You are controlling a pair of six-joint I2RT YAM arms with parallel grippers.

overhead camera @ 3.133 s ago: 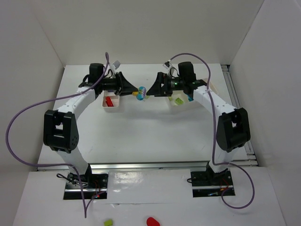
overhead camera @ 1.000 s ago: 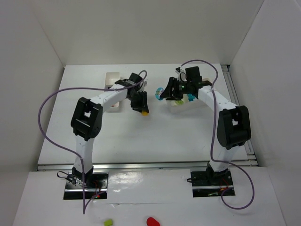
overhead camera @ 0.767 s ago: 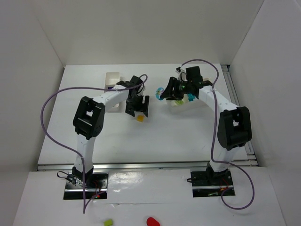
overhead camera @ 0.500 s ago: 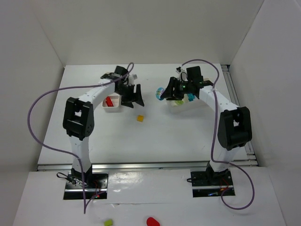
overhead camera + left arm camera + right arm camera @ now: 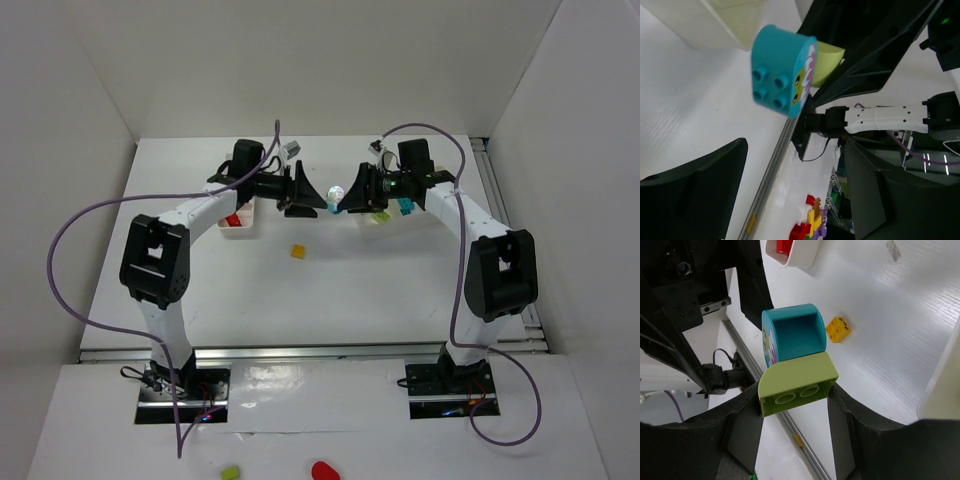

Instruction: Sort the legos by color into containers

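Note:
The lime green lego, now held in the air over mid-table, will drop from my right gripper among lime pieces in the container [image 5: 375,214] under my right arm.
My right gripper [image 5: 796,390] is shut on a lime green lego [image 5: 797,382] with a cyan lego [image 5: 795,337] stacked on its far end, held in the air over mid-table. Facing it from the left, my left gripper [image 5: 314,197] stands open, its jaws wide and empty just short of the cyan lego [image 5: 782,70]. A yellow lego [image 5: 298,252] lies loose on the table below. One white container [image 5: 240,228] on the left holds a red lego [image 5: 232,217]. The other container [image 5: 372,219] sits under my right arm.
Another cyan piece [image 5: 405,207] shows in the right container. A metal rail [image 5: 300,350] runs along the table's near edge. Off the table in front lie a lime brick [image 5: 231,471] and a red brick [image 5: 324,470]. White walls enclose the table.
My left gripper let the yellow lego drop onto the table, opened wide, and swung up and right to face the cyan lego. The right arm moved a little, and its gripper closed.

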